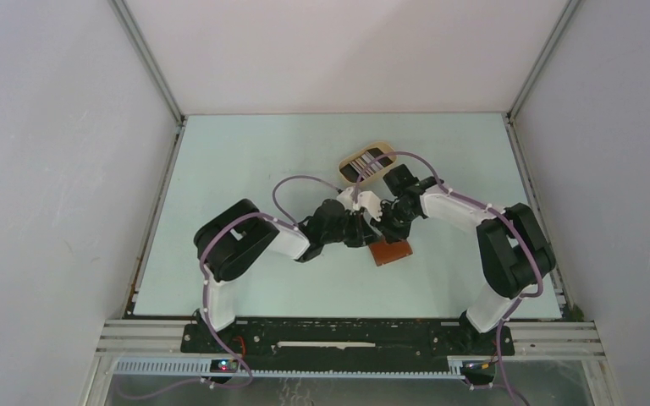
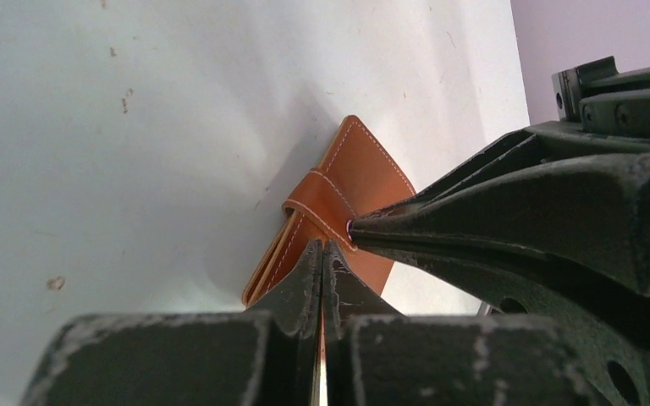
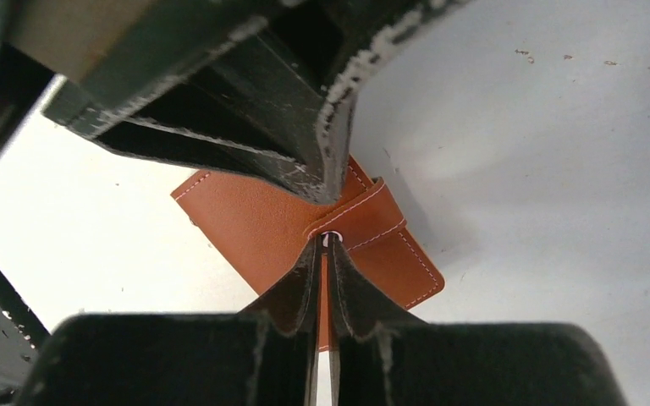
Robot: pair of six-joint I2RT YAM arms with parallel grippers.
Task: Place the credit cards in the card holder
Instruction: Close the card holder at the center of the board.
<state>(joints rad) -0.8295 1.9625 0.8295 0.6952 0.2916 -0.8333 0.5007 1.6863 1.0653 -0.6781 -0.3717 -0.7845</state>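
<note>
Next, I back off, open and pinch the tab's end (image 3: 312, 230), because my right gripper's shut fingers are at the snap of the flat tab, which isn't fastened yet.
The reddish-brown card holder (image 1: 391, 252) lies folded on the table between both arms. In the left wrist view my left gripper (image 2: 323, 247) is shut, its empty tips by the card holder (image 2: 364, 165) at the edge next to the closing tab (image 2: 322, 199). My right gripper (image 3: 328, 241) is shut with nothing between its fingers, its tips at the snap on the tab (image 3: 368, 216) of the card holder (image 3: 254, 224). The two grippers meet tip to tip over it (image 1: 376, 228). The credit cards (image 1: 367, 162), black, grey and pale, lie in the beige oval tray (image 1: 344, 167) behind the grippers.
The tray stands just behind the right wrist. The pale table (image 1: 245, 169) is ringed by grey walls and metal frame rails (image 1: 148, 76). Purple cables loop above both arms.
</note>
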